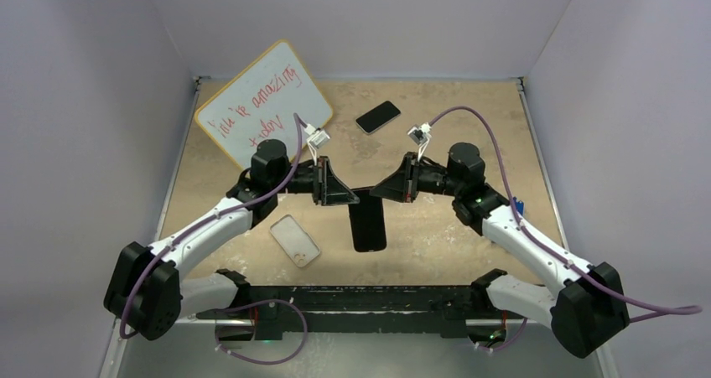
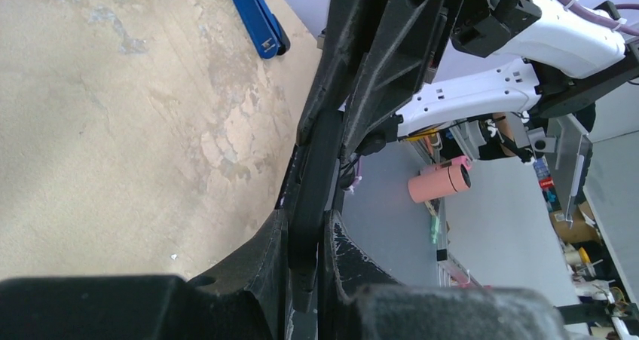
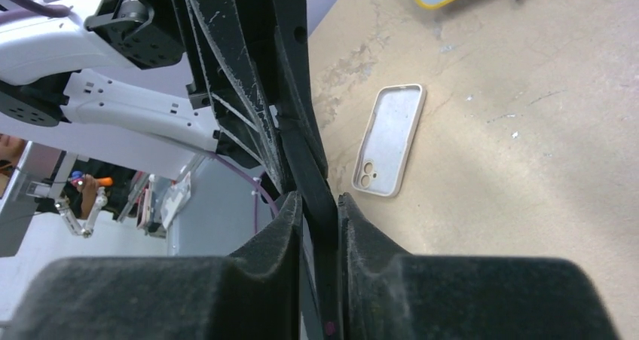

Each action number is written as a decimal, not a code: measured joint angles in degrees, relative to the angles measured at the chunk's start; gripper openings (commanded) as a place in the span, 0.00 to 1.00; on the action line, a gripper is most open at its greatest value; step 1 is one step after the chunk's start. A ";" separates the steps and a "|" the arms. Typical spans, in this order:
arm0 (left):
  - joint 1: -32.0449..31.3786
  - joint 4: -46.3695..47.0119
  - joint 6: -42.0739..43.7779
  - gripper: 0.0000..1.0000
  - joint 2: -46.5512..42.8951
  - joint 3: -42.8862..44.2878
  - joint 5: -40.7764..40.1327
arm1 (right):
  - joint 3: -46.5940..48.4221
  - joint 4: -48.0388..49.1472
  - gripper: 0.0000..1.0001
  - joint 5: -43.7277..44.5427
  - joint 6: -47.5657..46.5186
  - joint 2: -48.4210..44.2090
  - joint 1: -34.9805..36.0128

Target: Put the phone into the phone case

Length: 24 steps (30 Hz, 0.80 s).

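Note:
The phone's top corner is in my right gripper beside my left gripper, so next my right gripper opens and takes the phone by its long side edge (image 1: 385,217).
A black phone (image 1: 369,225) hangs upright above the middle of the table, held by its top end between both arms. My left gripper (image 1: 350,198) is shut on it from the left; the phone's thin edge (image 2: 315,166) runs between its fingers in the left wrist view. From the right, my right gripper (image 1: 379,191) is also shut on the phone (image 3: 320,185), its pads pressed on both faces. The phone case (image 1: 295,240), a whitish shell with a camera hole, lies flat and empty on the table left of the phone; the right wrist view shows the case (image 3: 392,140) too.
A second dark phone (image 1: 378,116) lies flat at the back centre. A yellow-framed whiteboard (image 1: 264,101) with red writing leans at the back left. A small blue object (image 1: 519,205) sits by the right arm. Walls enclose the table on three sides.

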 measured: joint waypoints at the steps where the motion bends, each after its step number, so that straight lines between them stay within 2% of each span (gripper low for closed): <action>1: -0.11 -0.04 -0.07 0.00 0.09 0.00 0.11 | 0.00 -0.28 0.35 -0.04 0.13 0.00 0.00; 4: -0.28 2.14 -1.16 0.00 -0.02 -0.70 -0.04 | -0.02 -0.04 0.54 -0.17 1.44 0.04 0.07; 7: 0.04 6.16 -3.72 0.00 -0.24 -3.02 -0.52 | -0.07 1.11 0.64 -0.83 2.56 0.04 0.02; 10: 0.26 8.87 -6.25 0.00 -0.59 -4.59 -0.70 | -0.57 2.03 0.69 -1.84 3.04 0.04 0.02; 16: 0.63 11.96 -8.98 0.00 -1.51 -5.14 -1.88 | -2.56 2.45 0.70 -3.74 2.86 0.04 0.04; 19: 0.66 14.10 -10.23 0.00 -2.25 -5.14 -2.01 | -3.32 2.45 0.57 -4.20 2.82 0.07 0.09; 22: 0.63 15.30 -10.71 0.00 -2.58 -5.14 -2.01 | -3.54 2.67 0.34 -5.03 2.82 0.17 0.09; 24: 0.63 15.08 -10.69 0.00 -2.60 -5.14 -2.16 | -3.67 3.06 0.15 -5.09 2.93 0.20 0.17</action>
